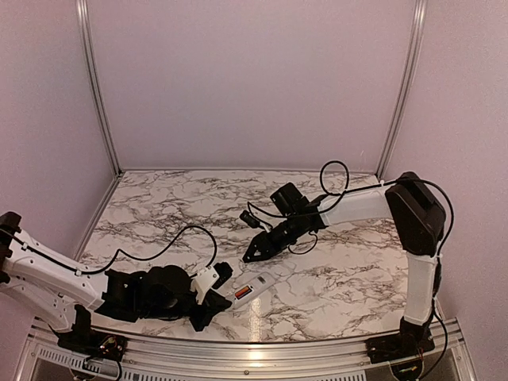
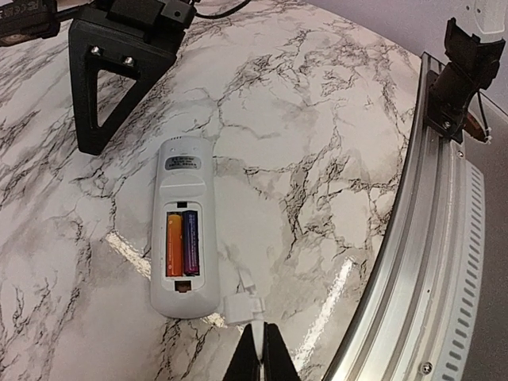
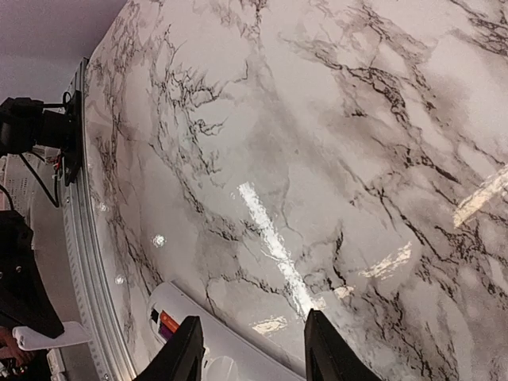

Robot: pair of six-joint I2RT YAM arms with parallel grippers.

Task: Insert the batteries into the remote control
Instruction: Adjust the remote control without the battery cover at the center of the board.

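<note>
I am holding the cover piece edge-on beside the remote with my left gripper, so I need to lift it clear and have my right gripper grab its loose end [image 2: 247, 279].
The white remote control [image 2: 184, 171] lies back-up on the marble table, its battery bay open. The orange battery [image 2: 174, 244] and the dark battery [image 2: 190, 242] sit side by side inside the bay. My left gripper [image 2: 260, 337] is shut on a thin white cover piece [image 2: 244, 308], held edge-on just past the remote's near end. In the top view the left gripper [image 1: 216, 292] is at the remote's [image 1: 258, 284] left end. My right gripper [image 3: 254, 349] is open and empty, hovering above the remote [image 3: 230, 357], and also shows in the top view [image 1: 252, 255].
The table's metal front rail [image 2: 413, 262] runs close to the right of the remote. The right gripper's black finger [image 2: 107, 87] hangs above the remote's far end. A black cable [image 1: 182, 232] trails over the table by the left arm.
</note>
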